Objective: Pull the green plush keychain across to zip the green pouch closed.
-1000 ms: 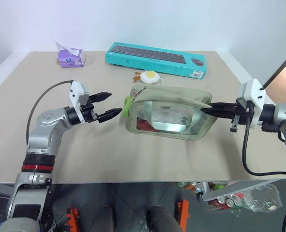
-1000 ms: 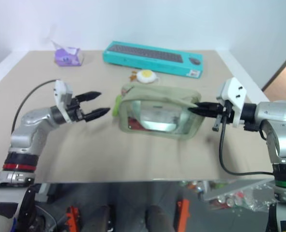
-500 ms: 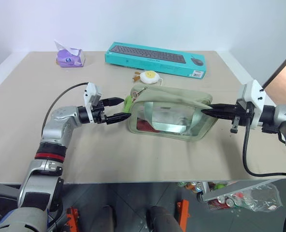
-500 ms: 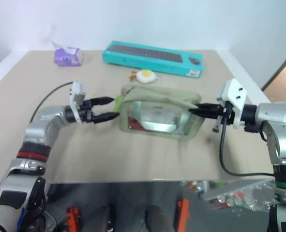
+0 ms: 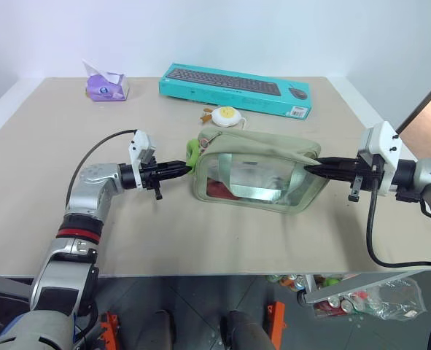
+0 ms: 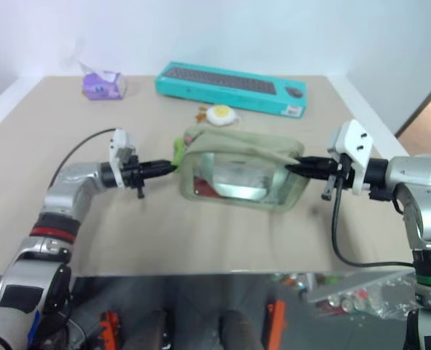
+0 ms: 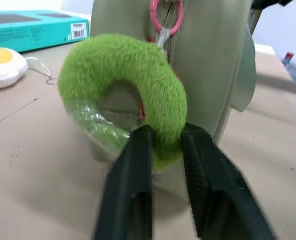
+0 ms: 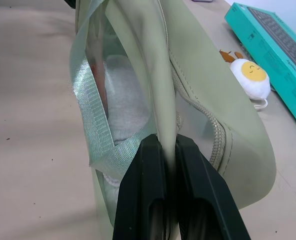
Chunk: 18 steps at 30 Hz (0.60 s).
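The green plush keychain, now hanging at the pouch's end, will be let go by my left gripper at the back of the green pouch (image 5: 237,124), beside the egg trinket.
The green pouch (image 5: 259,171) sits mid-table, boxy, with clear side panels and pale straps. The green plush keychain (image 7: 122,65), a fuzzy lime ring on a pink clasp (image 7: 164,15), hangs at the pouch's left end (image 5: 192,152). My left gripper (image 5: 182,169) points level toward that end and is shut on the lower rim of the ring, its fingertips (image 7: 140,142) pinching the plush. My right gripper (image 5: 311,170) is shut on the fabric at the pouch's right end, with a fold of cloth between its fingers (image 8: 153,150).
A teal keyboard box (image 5: 233,87) lies at the back of the table. A yellow-and-white egg trinket (image 5: 224,116) rests just behind the pouch. A purple tissue pack (image 5: 106,85) is at the back left. Bare tabletop lies in front of the pouch.
My left gripper moved right to the pouch's left end and went from wide open to shut on the plush ring. The right gripper kept still, holding the pouch.
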Each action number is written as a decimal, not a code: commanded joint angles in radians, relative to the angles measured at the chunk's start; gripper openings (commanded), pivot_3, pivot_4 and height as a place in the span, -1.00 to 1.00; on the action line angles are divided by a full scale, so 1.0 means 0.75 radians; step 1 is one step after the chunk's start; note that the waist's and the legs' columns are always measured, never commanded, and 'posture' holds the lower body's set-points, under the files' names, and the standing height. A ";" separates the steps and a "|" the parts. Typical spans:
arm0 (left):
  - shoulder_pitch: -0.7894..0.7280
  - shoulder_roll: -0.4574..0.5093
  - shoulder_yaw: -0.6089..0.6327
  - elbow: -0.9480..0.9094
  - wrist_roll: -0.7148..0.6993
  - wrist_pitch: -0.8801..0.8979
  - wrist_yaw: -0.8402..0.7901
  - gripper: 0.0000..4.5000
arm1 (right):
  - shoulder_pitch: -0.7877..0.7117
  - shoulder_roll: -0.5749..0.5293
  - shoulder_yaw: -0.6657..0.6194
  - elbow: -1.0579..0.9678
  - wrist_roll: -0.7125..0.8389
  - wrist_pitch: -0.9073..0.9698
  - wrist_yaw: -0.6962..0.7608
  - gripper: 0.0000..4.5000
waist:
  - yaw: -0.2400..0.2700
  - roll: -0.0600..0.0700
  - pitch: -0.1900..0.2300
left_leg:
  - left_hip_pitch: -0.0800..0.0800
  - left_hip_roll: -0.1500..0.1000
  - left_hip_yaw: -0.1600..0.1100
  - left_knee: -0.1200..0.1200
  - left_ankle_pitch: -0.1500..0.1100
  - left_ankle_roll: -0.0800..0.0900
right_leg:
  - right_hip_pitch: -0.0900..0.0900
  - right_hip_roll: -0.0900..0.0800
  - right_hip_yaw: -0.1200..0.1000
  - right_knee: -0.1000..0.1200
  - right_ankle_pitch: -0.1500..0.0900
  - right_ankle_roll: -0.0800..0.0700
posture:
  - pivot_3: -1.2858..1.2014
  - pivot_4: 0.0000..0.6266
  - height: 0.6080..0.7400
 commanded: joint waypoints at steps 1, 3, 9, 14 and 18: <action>-0.068 -0.017 0.042 -0.017 -0.009 -0.074 0.023 -0.96 | -0.024 -0.033 -0.018 -0.010 -0.008 -0.008 0.001 -1.00 | 0.001 0.000 0.000 | 0.000 0.000 0.000 0.000 0.000 0.000 | 0.000 0.000 0.000 0.000 0.000 0.000 | 0.03 -0.52 1.00; -0.089 -0.015 0.069 -0.069 -0.047 -0.046 0.022 -0.96 | -0.024 -0.034 -0.021 -0.010 -0.008 -0.007 0.000 -1.00 | 0.000 0.000 0.000 | 0.000 0.000 0.000 0.000 0.000 0.000 | 0.000 0.000 0.000 0.000 0.000 0.000 | 0.03 -0.52 1.00; -0.199 -0.013 0.113 -0.350 -0.149 0.075 0.073 -0.96 | -0.019 -0.051 -0.026 -0.003 -0.010 -0.008 0.009 -1.00 | 0.001 0.000 0.000 | -0.001 -0.001 0.000 0.000 0.000 0.000 | 0.000 0.000 0.000 0.000 0.000 0.000 | 0.03 -0.52 1.00; -0.228 -0.065 0.060 -0.512 -0.178 0.134 0.107 -0.96 | -0.027 -0.055 -0.017 0.007 -0.012 -0.012 0.012 -1.00 | 0.001 0.000 0.000 | 0.000 -0.002 0.000 0.000 0.000 0.000 | 0.001 -0.002 0.000 0.000 0.000 0.000 | 0.03 -0.52 1.00; -0.238 -0.099 -0.001 -0.479 -0.113 0.083 0.104 -0.96 | -0.035 -0.053 -0.011 0.016 -0.016 -0.017 0.014 -1.00 | 0.001 0.000 0.000 | 0.000 -0.002 -0.001 0.000 0.000 0.000 | 0.001 -0.001 0.000 0.000 0.000 0.000 | 0.03 -0.52 1.00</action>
